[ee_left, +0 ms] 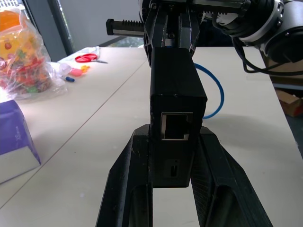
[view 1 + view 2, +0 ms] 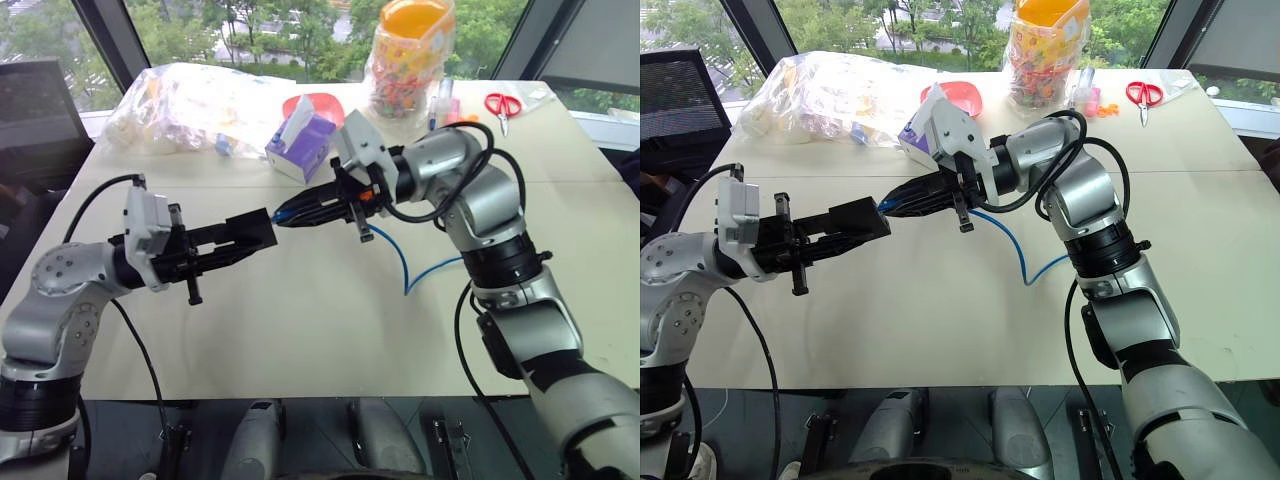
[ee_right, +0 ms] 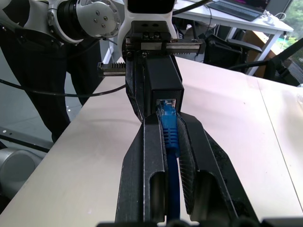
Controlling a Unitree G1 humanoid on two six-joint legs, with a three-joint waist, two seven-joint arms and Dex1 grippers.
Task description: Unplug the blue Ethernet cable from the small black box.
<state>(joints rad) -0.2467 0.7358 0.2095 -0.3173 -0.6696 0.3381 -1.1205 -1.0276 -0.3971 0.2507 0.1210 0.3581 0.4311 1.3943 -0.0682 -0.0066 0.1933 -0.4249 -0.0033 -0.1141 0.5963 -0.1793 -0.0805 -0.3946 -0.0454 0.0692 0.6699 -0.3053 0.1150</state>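
My right gripper will put the blue Ethernet cable's plug down on the table [image 2: 361, 194] near the purple tissue box.
The small black box [image 2: 252, 231] hangs above the table, with my left gripper [image 2: 236, 240] shut on its sides; the left wrist view shows the box [image 1: 176, 90] between the fingers [image 1: 130, 170], an empty port facing the camera. The blue Ethernet cable [image 3: 169, 137] is plugged into the box's other side [image 3: 163, 80]. My right gripper [image 3: 167, 124] is shut on the cable's blue boot just behind the plug. From there the cable [image 2: 396, 246] droops in a loop to the table under my right arm.
A purple tissue box [image 2: 300, 146] stands just behind the grippers. Further back are a clear plastic bag [image 2: 190, 105], a red bowl [image 2: 322, 102], a bag of sweets [image 2: 405, 60] and red scissors [image 2: 503, 104]. The table's near edge [image 2: 300, 392] lies below the arms.
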